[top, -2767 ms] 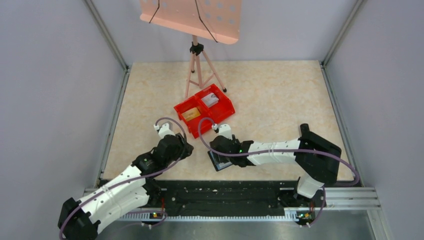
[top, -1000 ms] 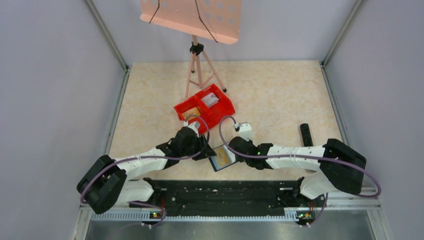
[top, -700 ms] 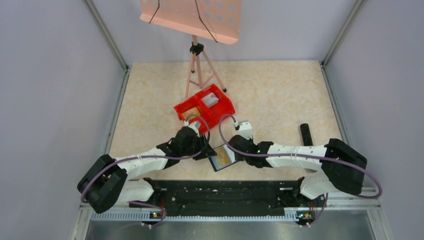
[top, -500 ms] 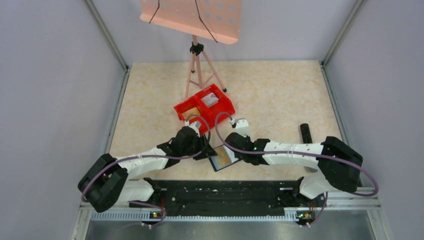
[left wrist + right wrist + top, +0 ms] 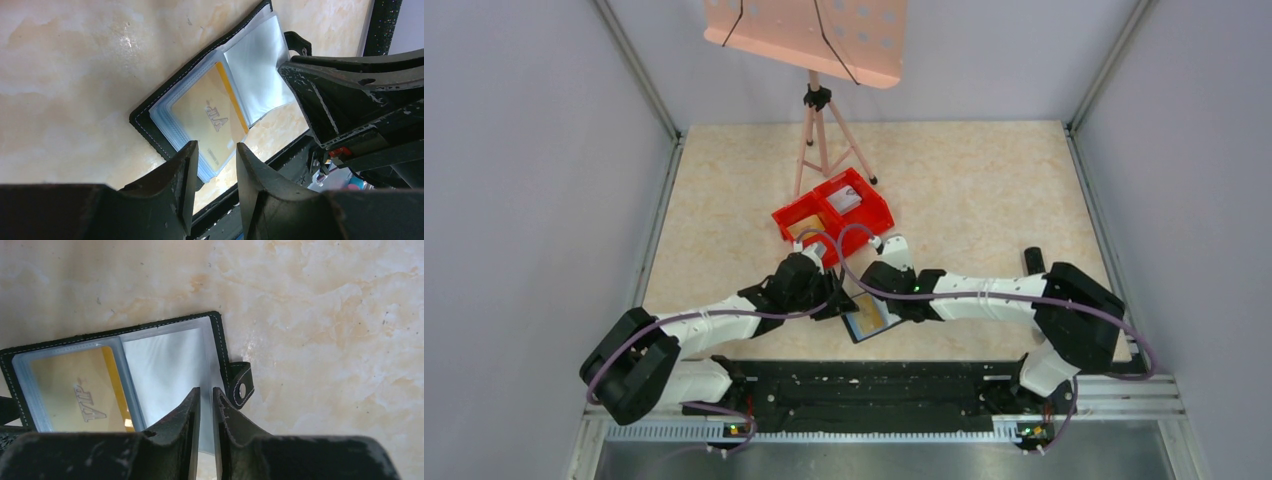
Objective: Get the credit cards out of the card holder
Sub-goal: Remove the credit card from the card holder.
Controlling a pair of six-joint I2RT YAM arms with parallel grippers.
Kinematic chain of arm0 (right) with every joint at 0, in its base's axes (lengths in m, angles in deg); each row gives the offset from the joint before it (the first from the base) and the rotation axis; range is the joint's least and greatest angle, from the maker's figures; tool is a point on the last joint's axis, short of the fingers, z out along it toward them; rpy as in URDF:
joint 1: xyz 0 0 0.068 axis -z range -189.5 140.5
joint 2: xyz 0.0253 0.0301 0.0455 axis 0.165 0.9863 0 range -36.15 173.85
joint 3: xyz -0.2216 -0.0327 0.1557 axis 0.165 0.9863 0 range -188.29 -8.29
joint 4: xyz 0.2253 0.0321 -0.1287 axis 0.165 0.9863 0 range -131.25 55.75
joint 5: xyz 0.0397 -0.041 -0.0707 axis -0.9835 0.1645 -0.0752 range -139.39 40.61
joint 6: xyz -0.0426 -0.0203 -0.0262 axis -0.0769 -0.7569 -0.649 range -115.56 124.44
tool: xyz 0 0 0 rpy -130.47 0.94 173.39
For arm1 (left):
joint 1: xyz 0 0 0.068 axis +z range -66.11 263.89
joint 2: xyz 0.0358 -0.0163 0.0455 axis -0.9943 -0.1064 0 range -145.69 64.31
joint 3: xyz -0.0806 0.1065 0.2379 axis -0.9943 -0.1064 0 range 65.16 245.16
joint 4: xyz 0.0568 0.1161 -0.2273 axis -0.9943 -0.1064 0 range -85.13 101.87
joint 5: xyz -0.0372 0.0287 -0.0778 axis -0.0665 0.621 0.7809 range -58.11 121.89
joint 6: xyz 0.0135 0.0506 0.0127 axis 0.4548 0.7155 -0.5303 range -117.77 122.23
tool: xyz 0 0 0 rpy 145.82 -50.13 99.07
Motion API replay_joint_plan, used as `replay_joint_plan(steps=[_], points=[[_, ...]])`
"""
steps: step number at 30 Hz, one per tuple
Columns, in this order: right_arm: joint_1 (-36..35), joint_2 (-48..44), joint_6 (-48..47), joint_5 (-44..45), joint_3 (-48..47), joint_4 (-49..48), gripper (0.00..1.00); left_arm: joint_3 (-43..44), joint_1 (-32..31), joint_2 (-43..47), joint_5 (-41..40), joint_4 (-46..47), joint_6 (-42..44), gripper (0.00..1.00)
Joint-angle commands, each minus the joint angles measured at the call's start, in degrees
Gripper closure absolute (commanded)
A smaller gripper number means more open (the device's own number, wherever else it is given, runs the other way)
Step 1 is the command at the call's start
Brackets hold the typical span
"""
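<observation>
My right gripper sits at the empty pocket's outer edge, away from the gold card; it should open and pinch the gold card's orange edge (image 5: 116,382) by the card holder's fold.
The black card holder (image 5: 854,327) lies open on the table near the front edge. A gold card (image 5: 205,115) marked VIP sits in its left see-through pocket and also shows in the right wrist view (image 5: 75,385). The right pocket (image 5: 165,365) looks empty. My left gripper (image 5: 215,147) is open, its fingertips straddling the near corner of the pocket stack. My right gripper (image 5: 206,390) is shut to a thin slit over the right pocket's outer edge, beside the side tab (image 5: 242,385). I cannot tell whether it pinches the sleeve.
A red two-compartment bin (image 5: 861,218) stands just behind the holder, with an orange card (image 5: 806,230) and a pale card (image 5: 846,200) in it. A pink stand on a tripod (image 5: 819,130) is behind it. A black rail (image 5: 874,385) runs along the near edge.
The holder, under my right gripper 2.8 s ago, now lies open showing the gold card. Over the last second my right gripper has moved left onto the holder's right half. The left arm has stayed still over that second, after moving right to the holder.
</observation>
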Motion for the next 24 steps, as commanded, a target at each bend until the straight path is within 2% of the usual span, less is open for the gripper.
replay_joint_plan(steps=[1, 5, 8, 11, 14, 18, 24], points=[[0.21, 2.62, -0.84, 3.09, -4.22, 3.99, 0.83, 1.59, -0.23, -0.07, 0.57, 2.64, 0.69, 0.61], [0.12, 4.13, -1.11, 3.15, -5.38, 4.92, 0.76, 1.44, -0.23, 0.07, 0.57, 2.62, 0.78, 0.61], [-0.05, 5.12, -1.1, 4.39, -6.42, 6.19, 0.75, 1.26, -0.23, 0.57, 0.48, 2.55, 0.79, 0.61], [-0.27, 5.89, -0.92, 5.4, -7.62, 7.42, 0.81, 0.82, -0.23, 1.03, 0.22, 2.45, 0.78, 0.61], [-0.57, 6.47, -1.44, 5.49, -8.58, 7.54, 0.99, 0.42, -0.23, 1.41, 0.01, 2.46, 0.78, 0.61], [-0.65, 7.05, -2.04, 3.04, -9.27, 5.76, 1.0, -0.14, -0.23, 1.88, -0.2, 2.39, 0.78, 0.61], [-0.4, 4.18, -2.01, -2.75, -5.37, -1.57, 1.0, -0.34, -0.23, 2.66, -1.12, 0.9, 1.19, 0.61]])
